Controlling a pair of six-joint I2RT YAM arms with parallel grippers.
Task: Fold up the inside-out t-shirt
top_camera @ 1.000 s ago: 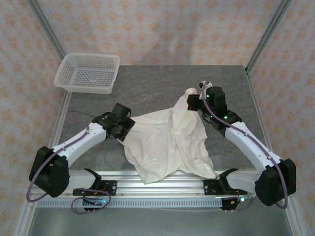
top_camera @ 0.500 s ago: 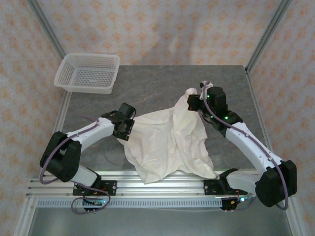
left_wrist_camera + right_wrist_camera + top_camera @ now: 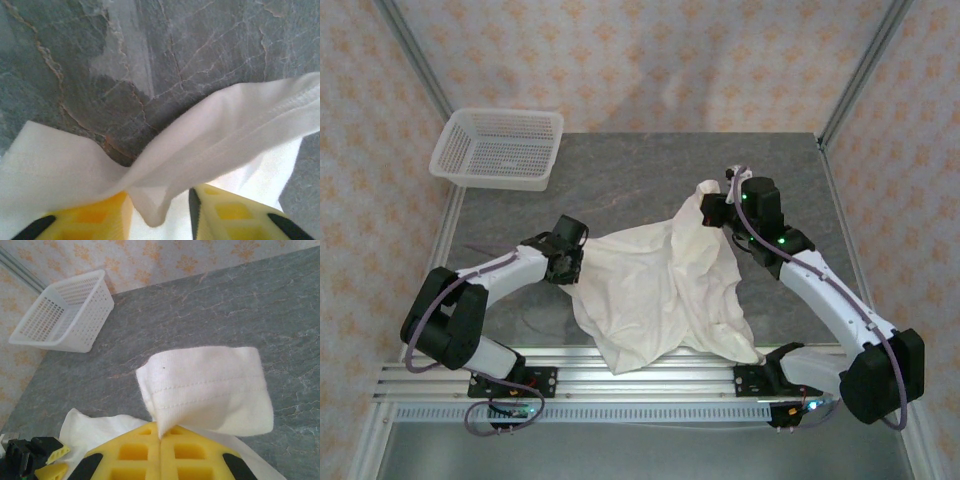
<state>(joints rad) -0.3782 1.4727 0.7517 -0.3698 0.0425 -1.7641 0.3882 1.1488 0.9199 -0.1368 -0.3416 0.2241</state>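
Observation:
My right gripper is going to lift the stitched hem corner high and let it drop near the middle of the grey table (image 3: 682, 252), toward that gripper's own side.
The inside-out t-shirt (image 3: 660, 290) is cream-white and lies wrinkled on the grey table, spread from the middle toward the front rail. My left gripper (image 3: 574, 268) is low at the shirt's left edge. In the left wrist view a fold of that hem (image 3: 210, 135) dips between its yellow fingers (image 3: 235, 210), which still stand apart round it. My right gripper (image 3: 713, 206) is raised over the back right of the table and is shut on a stitched hem corner (image 3: 210, 390), which stands up above the closed jaws and lifts the shirt into a peak.
A white plastic mesh basket (image 3: 500, 148) sits at the table's back left corner, also in the right wrist view (image 3: 62, 315). Bare grey stone (image 3: 620, 180) lies between basket and shirt. Frame posts and patterned walls enclose the table. The shirt's front edge hangs over the rail (image 3: 650, 375).
The left arm has folded down and pushed its gripper onto the shirt's left edge, and its jaws have narrowed round the hem. The right gripper holds its corner in the same place.

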